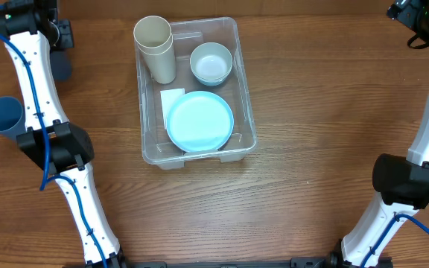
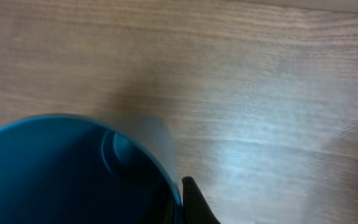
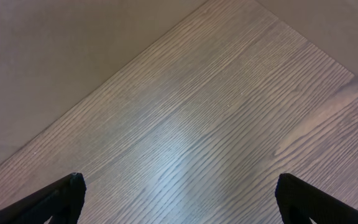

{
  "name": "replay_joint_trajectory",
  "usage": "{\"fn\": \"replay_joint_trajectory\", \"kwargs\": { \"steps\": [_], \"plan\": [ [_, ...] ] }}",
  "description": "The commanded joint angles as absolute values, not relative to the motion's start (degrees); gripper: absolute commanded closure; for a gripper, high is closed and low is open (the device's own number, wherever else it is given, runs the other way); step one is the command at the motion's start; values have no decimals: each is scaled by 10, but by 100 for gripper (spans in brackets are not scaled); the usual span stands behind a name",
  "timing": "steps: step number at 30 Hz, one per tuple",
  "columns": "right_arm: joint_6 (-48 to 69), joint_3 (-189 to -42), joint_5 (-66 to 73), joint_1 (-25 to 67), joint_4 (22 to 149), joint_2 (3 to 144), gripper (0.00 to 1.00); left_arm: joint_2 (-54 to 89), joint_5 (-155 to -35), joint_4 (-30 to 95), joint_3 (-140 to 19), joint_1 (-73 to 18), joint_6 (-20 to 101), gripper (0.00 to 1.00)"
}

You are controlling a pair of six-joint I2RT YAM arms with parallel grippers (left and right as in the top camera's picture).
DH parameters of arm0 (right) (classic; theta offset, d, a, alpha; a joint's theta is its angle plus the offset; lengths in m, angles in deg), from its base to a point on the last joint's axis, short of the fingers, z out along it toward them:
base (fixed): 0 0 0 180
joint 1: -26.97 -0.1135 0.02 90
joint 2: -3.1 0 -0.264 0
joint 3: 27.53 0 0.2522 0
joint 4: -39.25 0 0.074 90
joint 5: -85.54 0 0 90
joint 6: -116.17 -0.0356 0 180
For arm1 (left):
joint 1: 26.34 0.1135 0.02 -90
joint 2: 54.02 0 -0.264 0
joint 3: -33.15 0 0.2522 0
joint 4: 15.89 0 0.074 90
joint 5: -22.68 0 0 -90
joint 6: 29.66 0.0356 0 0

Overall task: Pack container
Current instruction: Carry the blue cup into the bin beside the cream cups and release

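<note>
Next, my left gripper stands the dark blue cup on the white label (image 1: 167, 97) next to the stacked cream cups.
The container (image 1: 246, 112) is a large clear bin in the middle of the table. It holds stacked cream cups (image 1: 155, 46), a pale bowl (image 1: 211, 62) and a light blue plate (image 1: 199, 121) over a white label. My left gripper (image 1: 60, 41) is at the far left, shut on the wall of a dark blue cup (image 1: 64, 68). In the left wrist view that cup (image 2: 55, 174) fills the lower left, with one finger (image 2: 190, 198) outside its rim and the other hidden. My right gripper (image 1: 412, 16) (image 3: 179, 186) is open and empty over bare wood at the far right.
A second blue cup (image 1: 4, 115) stands at the left edge of the table beside my left arm. The table's far edge (image 3: 129, 59) shows in the right wrist view. Both arm bases stand at the near edge.
</note>
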State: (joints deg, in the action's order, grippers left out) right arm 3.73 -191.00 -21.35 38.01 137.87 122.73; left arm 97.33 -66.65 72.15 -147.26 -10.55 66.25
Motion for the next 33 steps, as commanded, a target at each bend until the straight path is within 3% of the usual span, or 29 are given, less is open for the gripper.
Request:
{"fn": "replay_joint_trajectory", "kwargs": {
  "steps": [1, 11, 23, 33],
  "plan": [
    [37, -1912, -220, 380, 1376, 1227, 0, 866, -674, 750, -1504, -110, 628, 96],
    [37, -1912, -220, 380, 1376, 1227, 0, 673, -746, 901, -1504, -196, 617, 96],
    [37, -1912, -220, 380, 1376, 1227, 0, 659, -779, 947, -1498, -412, 681, 96],
    [37, -1912, -220, 380, 1376, 1227, 0, 662, -720, 944, -1352, -467, 694, 96]
  ]
}}
